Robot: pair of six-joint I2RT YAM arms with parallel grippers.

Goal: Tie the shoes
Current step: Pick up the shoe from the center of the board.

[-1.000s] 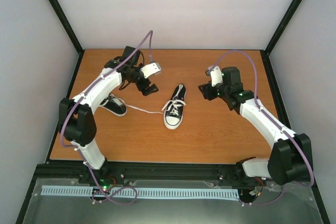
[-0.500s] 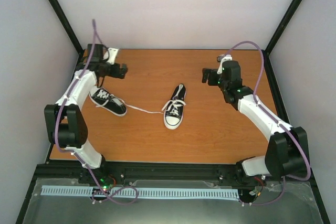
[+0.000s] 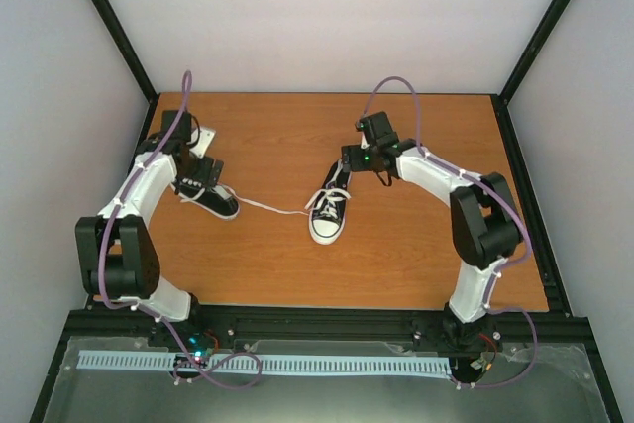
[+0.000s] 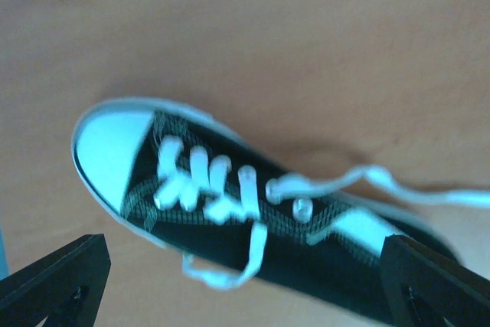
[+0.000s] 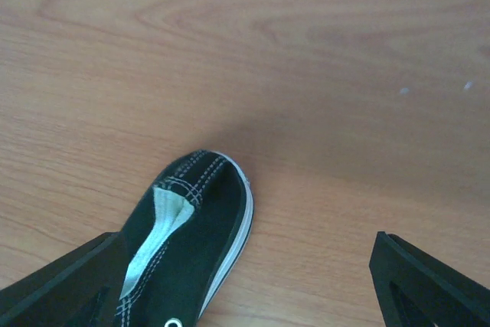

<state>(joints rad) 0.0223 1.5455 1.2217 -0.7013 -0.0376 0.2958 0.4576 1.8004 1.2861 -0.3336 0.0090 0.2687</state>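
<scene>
The edge of the slanted shoe's ankle opening (image 3: 188, 185) (image 4: 366, 229), behind the laces and toward the shoe's heel, will be gripped by my left gripper.
Two black shoes with white toe caps lie on the wooden table. The left shoe (image 3: 213, 198) (image 4: 230, 212) lies slanted, its white laces (image 4: 222, 189) loose and untied. One long lace (image 3: 269, 208) trails across the table toward the middle shoe (image 3: 330, 207). My left gripper (image 3: 201, 173) (image 4: 245, 292) hovers just over the left shoe, open, its right finger over the heel part and its left finger off the shoe, holding nothing. My right gripper (image 3: 359, 158) (image 5: 245, 289) is open just behind the middle shoe's heel (image 5: 191, 220). That heel sits near its left finger (image 5: 65, 281).
The orange-brown table (image 3: 416, 245) is bounded by a black frame and white walls on three sides. Purple cables loop above both arms. A black rail with the arm bases (image 3: 317, 329) runs along the near edge.
The left arm swung from mid-table to the left, then down over the left shoe. The right arm swept left from the right side to the middle shoe's heel.
</scene>
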